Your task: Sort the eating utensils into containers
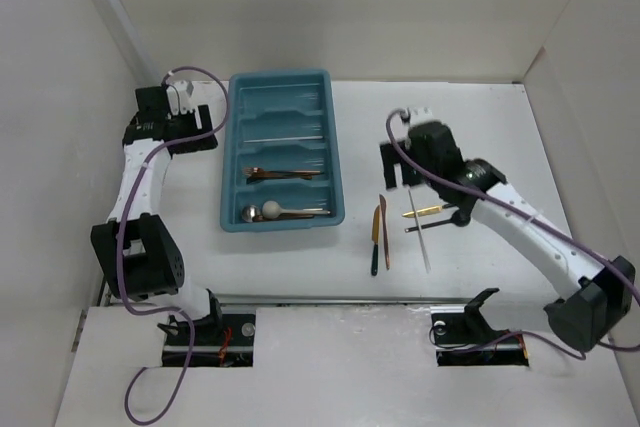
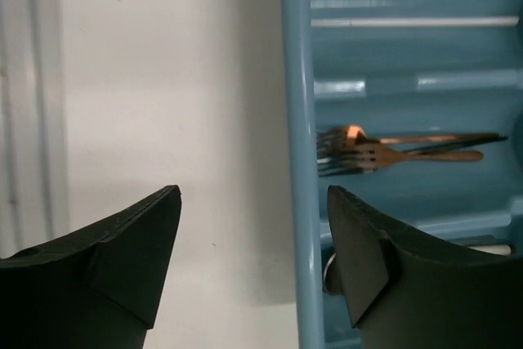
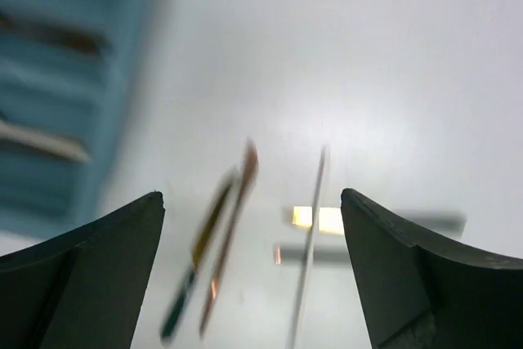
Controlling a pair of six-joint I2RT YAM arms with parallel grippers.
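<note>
Next, I close my right gripper on the near half of the white stick (image 1: pixel 422 245) (image 3: pixel 300 306), at a spot just on the near side of the black stick.
The teal tray (image 1: pixel 283 226) lies left of centre. Its near compartments hold copper and black forks (image 1: pixel 285 175) and spoons (image 1: pixel 285 212); its far ones hold only a thin white stick. On the table to its right lie a copper knife (image 1: pixel 383 227), a gold and black knife (image 1: pixel 376 242), a white stick (image 1: pixel 422 237), a gold utensil (image 1: pixel 426 212) and a black spoon (image 1: pixel 435 227). My left gripper (image 1: pixel 205 127) is open and empty, straddling the tray's left rim (image 2: pixel 294 120), with the forks (image 2: pixel 384 153) ahead. My right gripper (image 1: pixel 398 179) is open and empty above the loose knives (image 3: pixel 229 234) and white stick (image 3: pixel 310 243).
White walls close in the table on the left, back and right. The right wrist view is blurred. The arm bases stand at the near edge.
</note>
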